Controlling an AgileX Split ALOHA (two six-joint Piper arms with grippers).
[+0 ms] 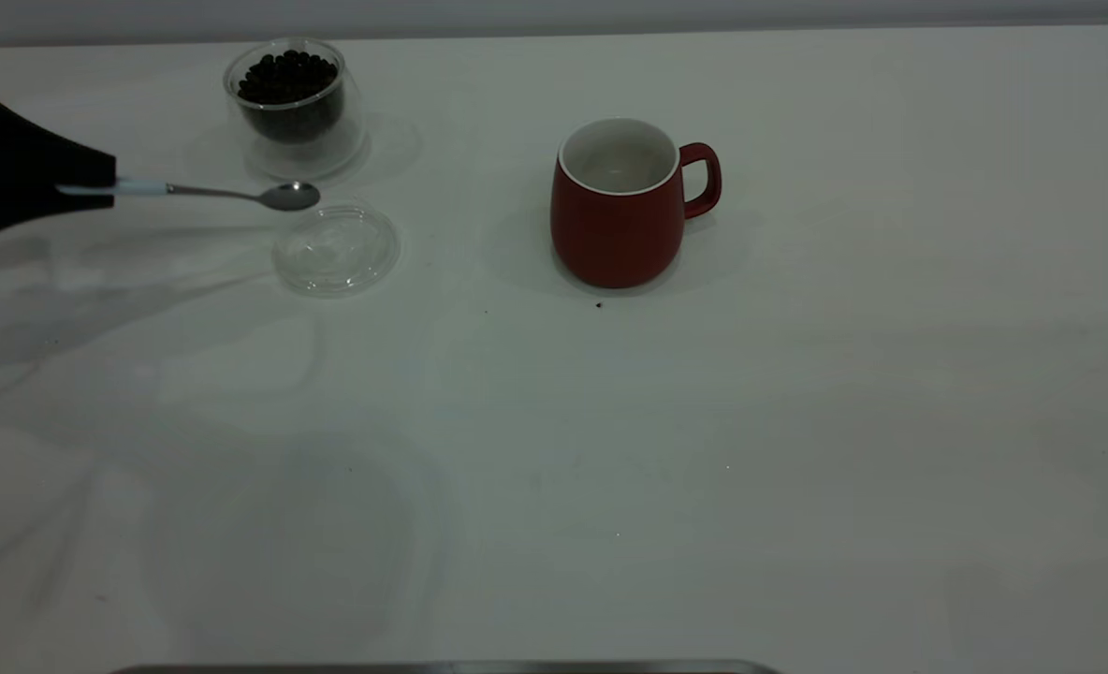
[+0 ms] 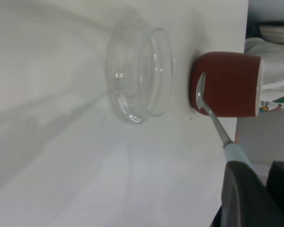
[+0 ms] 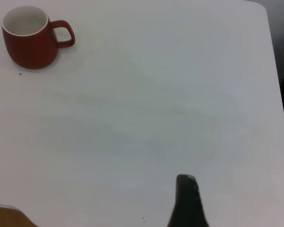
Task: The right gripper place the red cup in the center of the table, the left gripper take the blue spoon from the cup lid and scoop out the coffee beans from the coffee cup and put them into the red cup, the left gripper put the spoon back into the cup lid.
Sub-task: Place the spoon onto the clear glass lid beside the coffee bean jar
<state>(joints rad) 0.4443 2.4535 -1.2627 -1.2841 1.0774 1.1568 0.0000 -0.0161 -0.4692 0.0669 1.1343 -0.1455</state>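
The robot's left gripper will release the blue spoon across the clear cup lid (image 1: 310, 238) (image 2: 127, 67), with the spoon's bowl toward the red cup.
At the table's left edge my left gripper (image 1: 109, 187) (image 2: 255, 172) is shut on the pale blue handle of the blue spoon (image 1: 226, 193) (image 2: 213, 116). The spoon is held level in the air. Its silver bowl looks empty and hovers between the coffee cup (image 1: 294, 108), heaped with coffee beans (image 1: 288, 77), and the clear cup lid (image 1: 336, 249) (image 2: 141, 74) lying flat on the table (image 1: 610, 468). The red cup (image 1: 618, 217) (image 2: 227, 84) (image 3: 31, 40) stands upright near the middle, handle to the right. My right gripper (image 3: 187, 189) is far from the red cup, outside the exterior view.
A small dark speck (image 1: 598, 304) lies just in front of the red cup. The table's far edge runs close behind the coffee cup. A grey strip (image 1: 442, 667) lines the near edge. Cloth and clutter (image 2: 274, 71) sit beyond the table.
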